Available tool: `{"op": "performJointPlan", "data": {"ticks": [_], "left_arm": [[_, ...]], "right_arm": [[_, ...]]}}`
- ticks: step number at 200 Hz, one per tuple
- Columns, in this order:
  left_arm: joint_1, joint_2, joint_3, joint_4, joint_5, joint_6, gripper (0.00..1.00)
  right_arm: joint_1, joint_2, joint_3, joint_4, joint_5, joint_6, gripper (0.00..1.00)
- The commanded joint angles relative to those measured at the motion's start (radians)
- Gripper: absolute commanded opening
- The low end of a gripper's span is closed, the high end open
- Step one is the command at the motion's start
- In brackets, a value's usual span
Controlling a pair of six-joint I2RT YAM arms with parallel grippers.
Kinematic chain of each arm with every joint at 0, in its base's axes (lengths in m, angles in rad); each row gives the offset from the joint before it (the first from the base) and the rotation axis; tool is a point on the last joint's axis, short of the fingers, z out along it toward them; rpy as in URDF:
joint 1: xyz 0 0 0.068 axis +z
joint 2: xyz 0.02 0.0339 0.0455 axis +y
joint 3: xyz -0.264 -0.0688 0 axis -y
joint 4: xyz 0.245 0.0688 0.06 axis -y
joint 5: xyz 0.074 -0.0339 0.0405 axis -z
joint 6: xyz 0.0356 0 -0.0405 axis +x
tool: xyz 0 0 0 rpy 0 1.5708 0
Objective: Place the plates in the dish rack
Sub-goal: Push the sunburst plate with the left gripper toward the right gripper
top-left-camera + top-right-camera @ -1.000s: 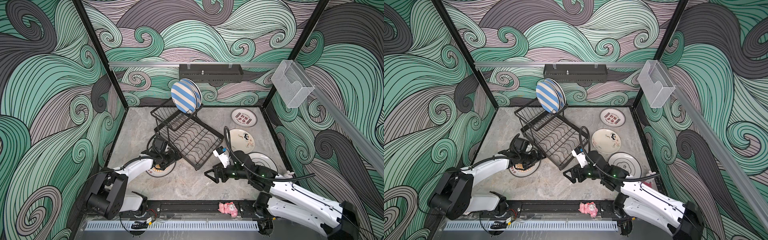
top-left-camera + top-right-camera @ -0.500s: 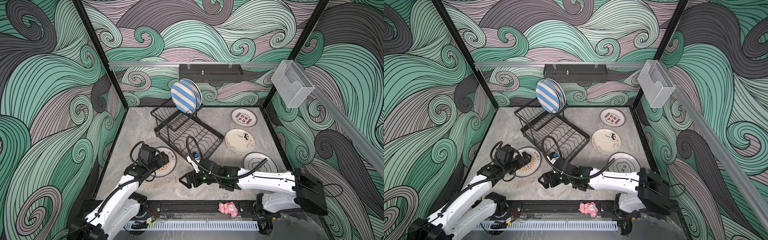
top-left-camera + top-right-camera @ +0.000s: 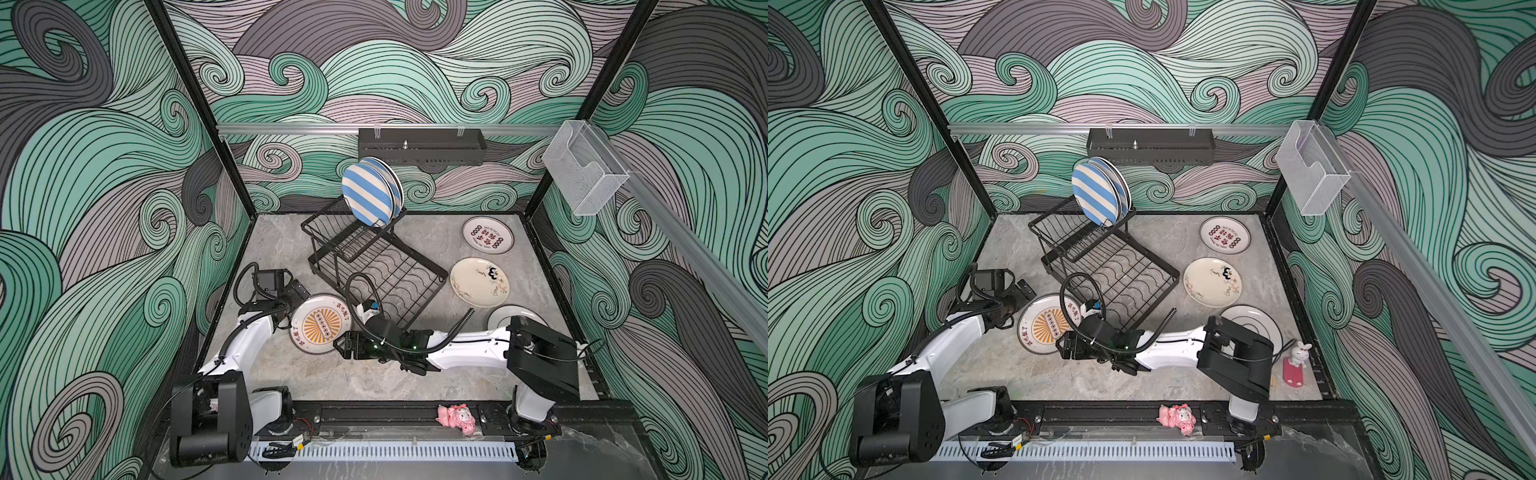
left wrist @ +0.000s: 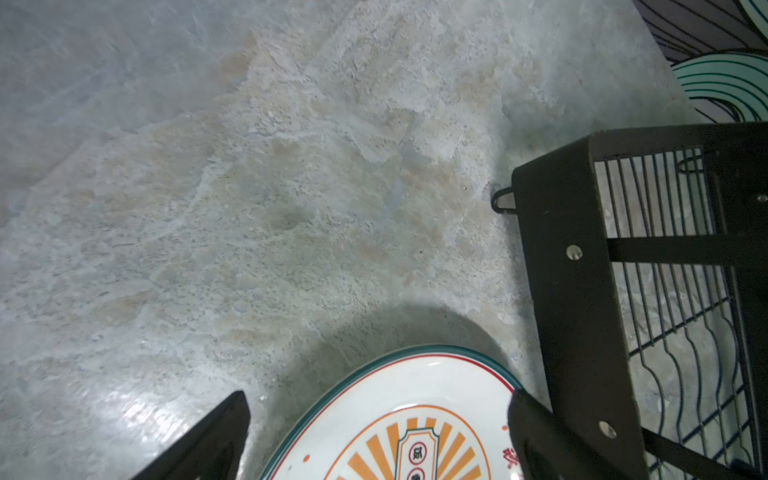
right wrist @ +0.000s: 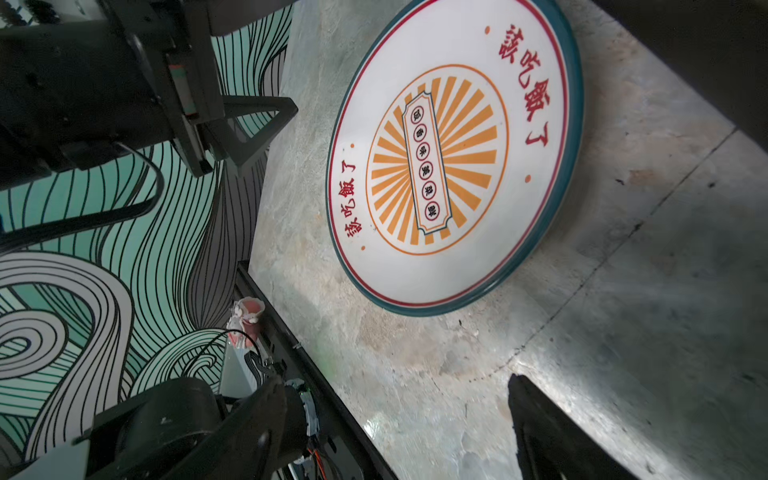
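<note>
The orange sunburst plate has a near-side rim [image 3: 340,345] [image 5: 444,310] across from my left gripper. Next, my right gripper closes on it.
An orange sunburst plate [image 3: 322,324] [image 3: 1046,326] lies flat on the table in front of the dish rack [image 3: 374,266] [image 3: 1104,266]. My left gripper [image 3: 300,296] [image 4: 376,428] is open at the plate's far-left rim, one finger over the plate [image 4: 395,415] and one over the table. My right gripper [image 3: 345,347] [image 5: 399,419] is open and empty, low by the plate's near-right rim [image 5: 453,166]. Two blue-striped plates [image 3: 368,195] [image 3: 1096,193] stand upright in the rack's raised basket.
Right of the rack lie a red-lettered plate [image 3: 487,235], a cream doodled plate [image 3: 479,282] and a white plate [image 3: 1250,320] partly under my right arm. On the back wall hangs a black tray [image 3: 422,145], and on the right wall a clear box [image 3: 582,174]. A pink toy [image 3: 455,417] sits on the front rail.
My right gripper has swung left from in front of the rack to the sunburst plate's near-right rim. My left gripper has drawn back from over the plate to its far-left rim.
</note>
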Motion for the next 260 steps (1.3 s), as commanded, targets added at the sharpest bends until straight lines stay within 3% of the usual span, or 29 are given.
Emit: {"op": "performJointPlan", "data": {"ticks": [1, 44, 136, 187, 218, 260], "left_arm": [[0.029, 0.037, 0.037, 0.029, 0.098, 0.037, 0.98], [0.058, 0.121, 0.023, 0.105, 0.193, 0.05, 0.99], [0.076, 0.138, -0.033, 0.185, 0.284, 0.058, 0.99], [0.078, 0.131, -0.049, 0.198, 0.304, 0.063, 0.99], [0.078, 0.118, -0.05, 0.197, 0.316, 0.063, 0.99], [0.078, 0.083, -0.065, 0.2, 0.335, 0.044, 0.99]], "right_arm": [[0.006, 0.03, 0.016, 0.016, 0.072, 0.067, 0.83], [0.002, 0.092, 0.025, 0.019, 0.091, 0.126, 0.84], [-0.042, 0.237, 0.082, 0.104, 0.093, 0.181, 0.8], [-0.048, 0.25, 0.087, 0.055, 0.083, 0.206, 0.76], [-0.052, 0.288, 0.106, 0.062, 0.049, 0.237, 0.71], [-0.052, 0.344, 0.125, 0.082, 0.006, 0.286, 0.5]]}}
